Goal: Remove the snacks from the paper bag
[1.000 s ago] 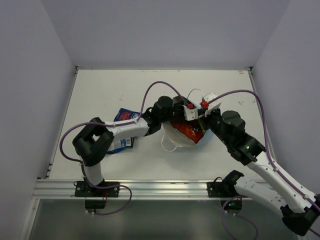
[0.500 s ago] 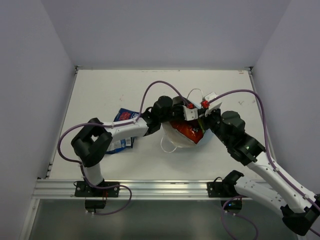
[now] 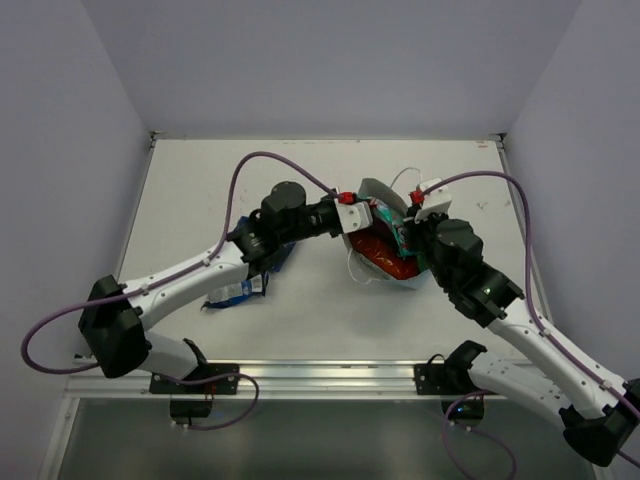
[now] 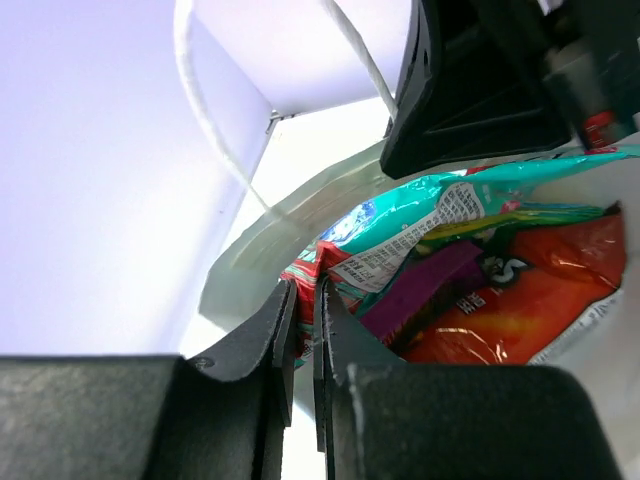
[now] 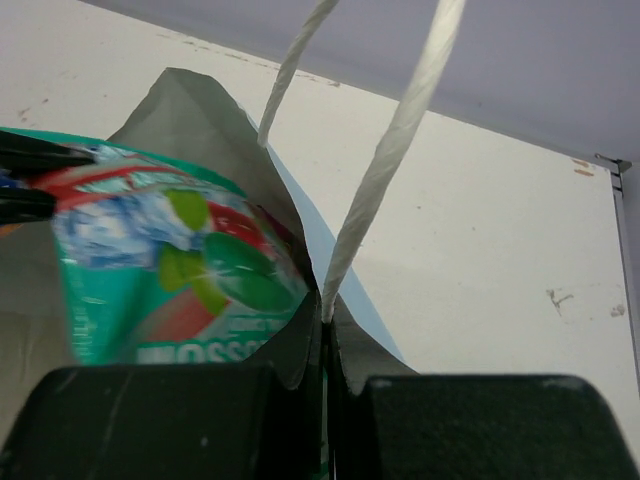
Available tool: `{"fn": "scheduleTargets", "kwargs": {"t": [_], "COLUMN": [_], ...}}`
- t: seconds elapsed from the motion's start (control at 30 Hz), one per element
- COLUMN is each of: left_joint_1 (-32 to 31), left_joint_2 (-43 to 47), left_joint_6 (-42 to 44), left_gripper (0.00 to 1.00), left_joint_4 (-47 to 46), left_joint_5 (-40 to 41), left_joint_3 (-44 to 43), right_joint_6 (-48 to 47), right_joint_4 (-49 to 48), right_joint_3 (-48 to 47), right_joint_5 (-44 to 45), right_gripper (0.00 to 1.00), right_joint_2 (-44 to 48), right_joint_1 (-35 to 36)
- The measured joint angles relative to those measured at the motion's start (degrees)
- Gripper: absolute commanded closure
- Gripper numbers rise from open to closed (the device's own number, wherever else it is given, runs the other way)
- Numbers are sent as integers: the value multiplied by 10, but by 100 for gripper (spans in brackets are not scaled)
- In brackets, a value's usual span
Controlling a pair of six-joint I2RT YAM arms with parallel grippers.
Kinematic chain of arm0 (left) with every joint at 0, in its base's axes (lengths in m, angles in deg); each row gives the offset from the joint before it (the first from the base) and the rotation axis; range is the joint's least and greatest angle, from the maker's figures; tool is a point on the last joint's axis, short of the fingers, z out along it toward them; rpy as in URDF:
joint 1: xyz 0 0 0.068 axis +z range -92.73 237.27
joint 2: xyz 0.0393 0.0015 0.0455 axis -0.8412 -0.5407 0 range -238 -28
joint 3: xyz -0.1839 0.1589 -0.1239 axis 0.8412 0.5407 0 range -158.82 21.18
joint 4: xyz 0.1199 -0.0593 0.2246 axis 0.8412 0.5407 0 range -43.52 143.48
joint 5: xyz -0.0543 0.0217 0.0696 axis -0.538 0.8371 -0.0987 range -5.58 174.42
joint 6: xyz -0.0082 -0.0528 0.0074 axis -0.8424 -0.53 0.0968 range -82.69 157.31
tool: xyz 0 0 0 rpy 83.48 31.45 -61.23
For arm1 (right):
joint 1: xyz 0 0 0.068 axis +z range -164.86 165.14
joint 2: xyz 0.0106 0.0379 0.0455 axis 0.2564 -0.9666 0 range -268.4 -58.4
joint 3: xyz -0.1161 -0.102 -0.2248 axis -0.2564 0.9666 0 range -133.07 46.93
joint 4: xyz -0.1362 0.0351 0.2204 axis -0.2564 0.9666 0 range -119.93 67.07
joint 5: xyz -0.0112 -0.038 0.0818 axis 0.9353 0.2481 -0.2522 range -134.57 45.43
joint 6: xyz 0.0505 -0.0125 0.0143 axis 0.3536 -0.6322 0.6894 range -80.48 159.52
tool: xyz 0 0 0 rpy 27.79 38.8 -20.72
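I will release the teal-white snack, now partway out of the paper bag, from my left gripper on the table (image 3: 320, 210) between the dark blue snack and the paper bag.
The light blue paper bag (image 3: 372, 190) lies on its side mid-table with its mouth toward the left arm. My right gripper (image 5: 325, 322) is shut on the bag's rim at the root of a white cord handle (image 5: 400, 130). My left gripper (image 4: 303, 292) is at the mouth, shut on the edge of the teal-white snack (image 4: 430, 205), which sticks partway out (image 3: 387, 213) (image 5: 170, 260). Under it in the bag lie a magenta-purple packet (image 4: 425, 285) and an orange-red packet (image 4: 520, 310) (image 3: 385, 257).
Two snacks lie on the table left of the bag: a blue-white one (image 3: 236, 291) and a dark blue one (image 3: 277, 257), partly under my left arm. Walls close in the table at the back and both sides.
My left gripper closed on the teal-white packet and drew back to the left and up, with the arm stretched out. The packet now shows at the bag mouth. The bag shifted slightly right.
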Motion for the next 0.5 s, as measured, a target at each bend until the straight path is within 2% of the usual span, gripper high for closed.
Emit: {"fn": "scheduleTargets", "kwargs": {"t": [0.17,0.37,0.5], "left_joint_1": [0,10,59], "left_joint_2": [77,176,216], "left_joint_6": [-37,-66,-73], "left_gripper": [100,100,100], "left_joint_4": [50,101,120], "left_joint_5": [51,160,200], "left_joint_3": [5,4,5], "right_joint_6": [8,12,12], "right_joint_4": [-1,-1,1], "right_joint_3": [5,8,8], "right_joint_5": [25,29,27], "right_gripper": [100,100,100], "right_joint_2": [0,0,0], "right_joint_1": [0,0,-1]}}
